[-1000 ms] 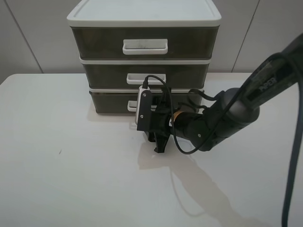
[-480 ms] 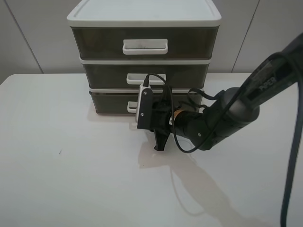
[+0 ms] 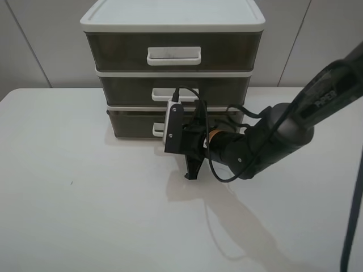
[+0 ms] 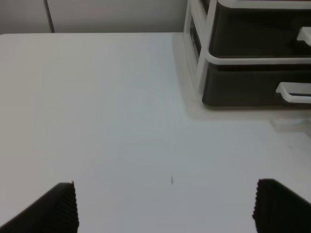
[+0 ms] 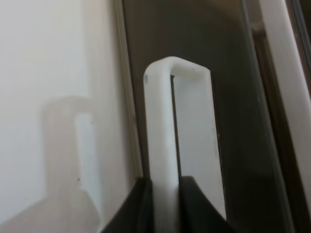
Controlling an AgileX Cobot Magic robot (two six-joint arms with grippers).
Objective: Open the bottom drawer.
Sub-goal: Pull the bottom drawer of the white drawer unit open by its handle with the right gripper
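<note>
Next, my right gripper lets go of the bottom drawer's handle over the white table (image 3: 169, 182) just in front of the unit.
The bottom drawer (image 3: 131, 122) is the lowest smoky brown tray of the white-framed unit (image 3: 170, 20), and its front stands slightly out from the frame. My right gripper (image 3: 190, 154) reaches across to the drawer's small white loop handle (image 3: 157, 129). In the right wrist view the handle (image 5: 160, 136) runs between the two black fingers (image 5: 140, 206) of my right gripper (image 5: 165, 204), which is shut on it. The left wrist view shows my left gripper (image 4: 170, 208) open and empty above the table, well short of the bottom drawer (image 4: 243, 85) and its handle (image 4: 294, 92).
The middle drawer (image 3: 130, 89) and the taller top drawer (image 3: 113, 52) sit shut above it. The unit stands at the back of the white table (image 3: 85, 215). The right arm (image 3: 266, 144) and its cable lie low over the table's right half.
The right gripper has shifted only slightly at the handle. The bottom drawer has just begun to slide out.
</note>
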